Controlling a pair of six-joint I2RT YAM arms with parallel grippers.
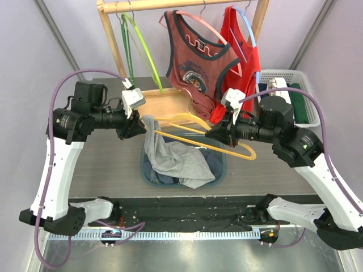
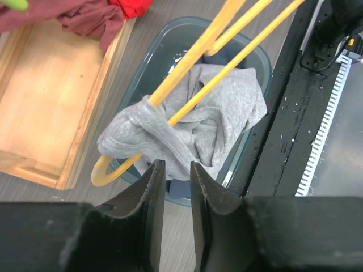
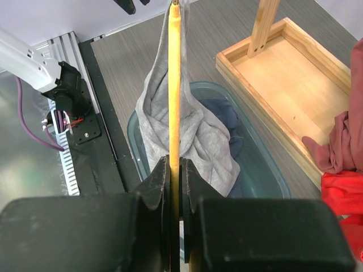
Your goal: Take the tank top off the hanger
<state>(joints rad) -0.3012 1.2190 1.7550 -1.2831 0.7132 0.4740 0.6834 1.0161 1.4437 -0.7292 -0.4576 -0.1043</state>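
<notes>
The grey tank top is looped around the end of the yellow hanger, so next I take the tank top's loop (image 2: 127,135) with my empty left gripper before my right gripper pulls the hanger away.
A yellow hanger (image 1: 227,148) is held level above a teal bin (image 1: 223,168). My right gripper (image 1: 212,135) is shut on its bar, seen edge-on in the right wrist view (image 3: 175,85) between the jaws (image 3: 176,170). A grey tank top (image 1: 170,156) is bunched around the hanger's left end and drapes down into the bin; it also shows in the left wrist view (image 2: 170,136) and the right wrist view (image 3: 159,107). My left gripper (image 1: 139,126) hovers beside that left end. Its jaws (image 2: 177,181) stand a narrow gap apart and are empty, just short of the cloth.
Dark blue clothes lie under the grey top in the bin. A wooden rack with a tray base (image 1: 164,102) stands behind, carrying a maroon tank top (image 1: 195,62), a red top (image 1: 241,51) and green hangers (image 1: 139,45). A white basket (image 1: 300,96) stands at the right.
</notes>
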